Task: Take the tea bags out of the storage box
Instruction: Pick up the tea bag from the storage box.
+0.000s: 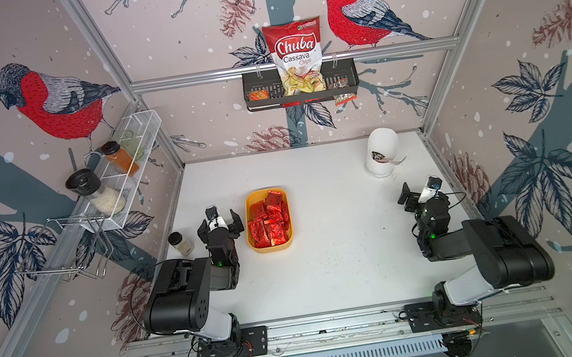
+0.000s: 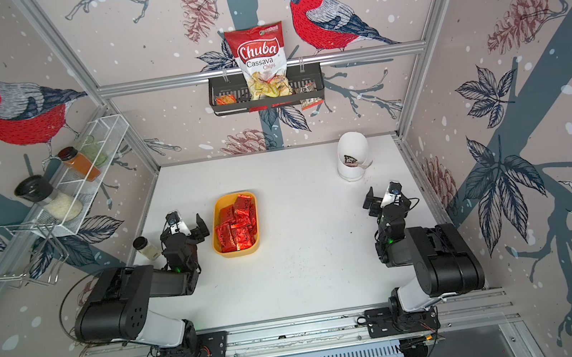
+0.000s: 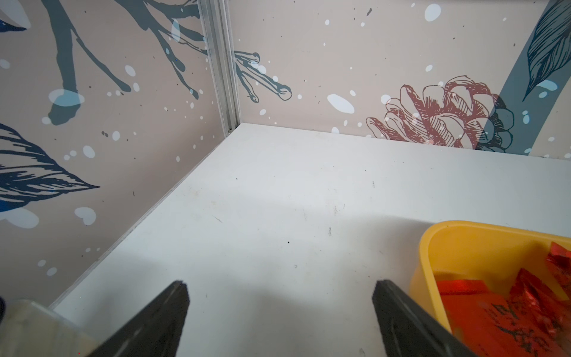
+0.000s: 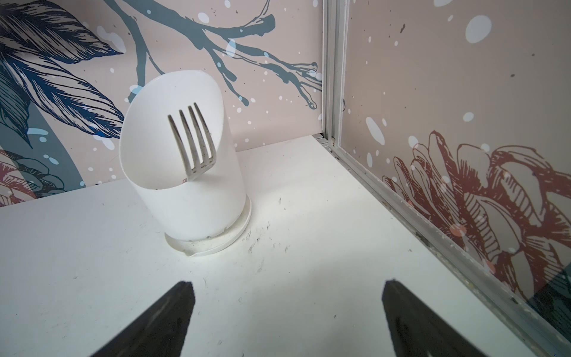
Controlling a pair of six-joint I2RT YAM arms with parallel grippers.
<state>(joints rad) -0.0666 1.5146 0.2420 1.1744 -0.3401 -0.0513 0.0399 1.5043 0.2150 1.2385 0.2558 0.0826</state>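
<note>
The tea bag point(image 1: 270, 205) lies in the storage box's far corner, nearest the utensil holder. My left gripper will grab it by its inner end next.
The storage box point(image 1: 272, 248) point(image 2: 238, 252) is a shallow mustard-yellow tub on the white table, left of centre in both top views. Several shiny red foil tea bags point(image 1: 268, 223) point(image 2: 236, 227) lie piled inside it. My left gripper point(image 1: 219, 221) point(image 2: 186, 228) hovers just left of the box, open and holding nothing. In the left wrist view the gripper point(image 3: 281, 282) spans bare table, with the box wall point(image 3: 463, 244) and tea bags point(image 3: 509, 315) beside one finger. My right gripper point(image 1: 421, 188) point(image 2: 384, 194) point(image 4: 289, 282) is open and empty near the right wall, far from the box.
A white utensil holder point(image 1: 382, 153) point(image 4: 185, 191) with a fork point(image 4: 193, 142) stands at the back right. A small jar point(image 1: 180, 243) sits left of the left arm. On the walls hang a black basket point(image 1: 258, 95) with a chips bag and a white wire rack point(image 1: 146, 128) of spice jars.
</note>
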